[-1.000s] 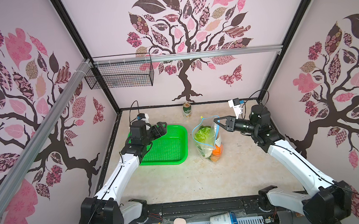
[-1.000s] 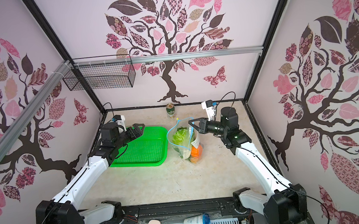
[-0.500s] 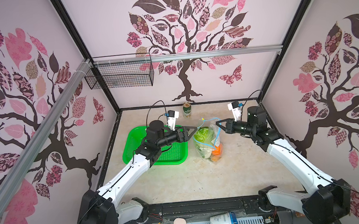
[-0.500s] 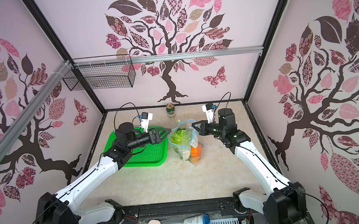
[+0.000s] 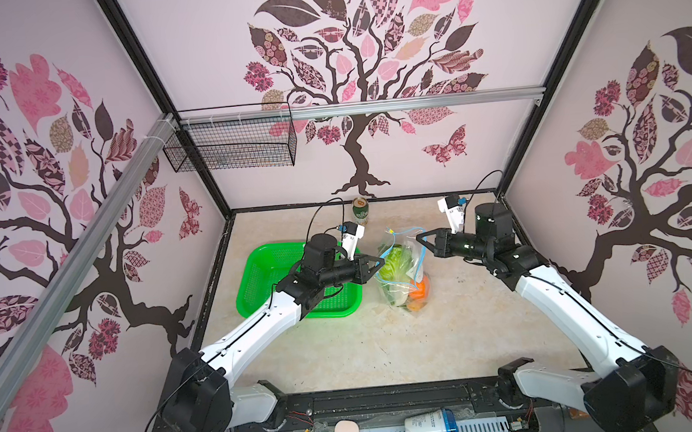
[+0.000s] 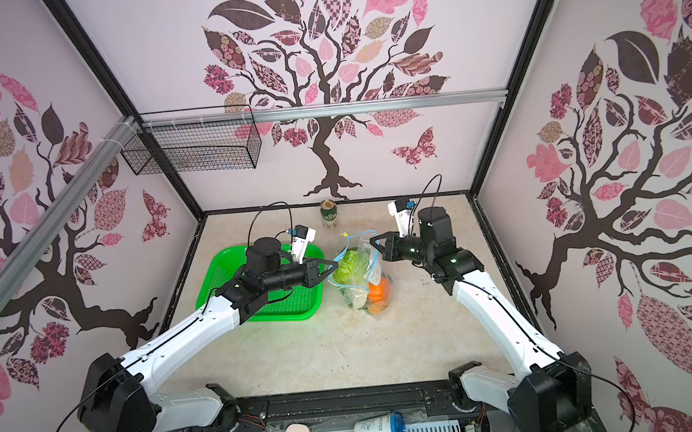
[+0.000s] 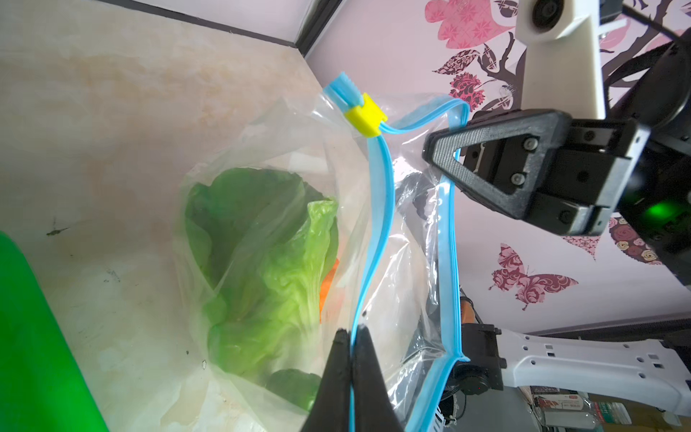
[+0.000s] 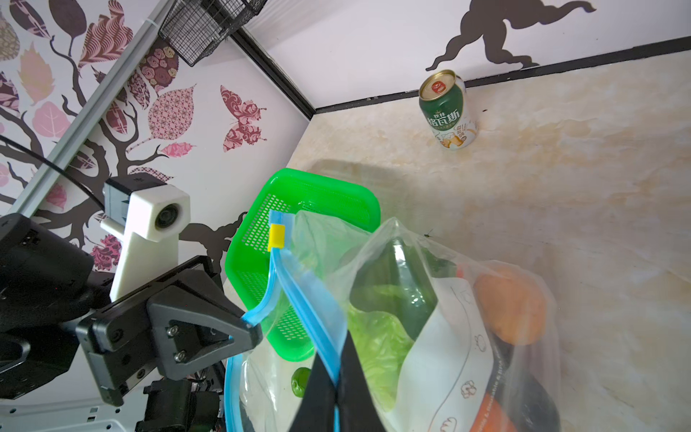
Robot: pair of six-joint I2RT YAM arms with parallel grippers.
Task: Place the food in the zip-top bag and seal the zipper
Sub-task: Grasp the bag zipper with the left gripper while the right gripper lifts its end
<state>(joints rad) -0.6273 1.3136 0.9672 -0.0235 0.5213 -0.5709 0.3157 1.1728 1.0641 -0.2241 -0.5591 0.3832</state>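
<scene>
I hold the blue zipper's side midway with my right gripper, away from the yellow slider, so I need to open it and take the zipper [image 7: 365, 116] beside the slider before sealing.
The zip-top bag [image 5: 402, 282] [image 6: 360, 280] stands upright in the middle of the table, its mouth held open between my two grippers. Inside lies the food: green cabbage [image 7: 269, 254] [image 8: 377, 344], an orange carrot [image 8: 512, 303] and a dark green piece [image 8: 396, 284]. My left gripper [image 5: 381, 261] [image 6: 335, 265] [image 7: 350, 333] is shut on one side of the blue zipper [image 7: 381, 209]. My right gripper [image 5: 418, 237] [image 6: 373, 240] [image 8: 336, 359] is shut on the zipper's [image 8: 299, 299] other side. The yellow slider [image 7: 364, 116] [image 8: 276, 237] sits at the far end of the zipper.
A green perforated basket [image 5: 265, 281] [image 8: 299, 202] lies left of the bag under my left arm. A green drink can [image 5: 360, 212] [image 8: 447, 112] stands near the back wall. A black wire basket [image 5: 231, 150] hangs on the back left wall.
My left arm swung from over the green basket to the bag and shut on the near side of the zipper. The right gripper kept its hold and drew slightly back.
</scene>
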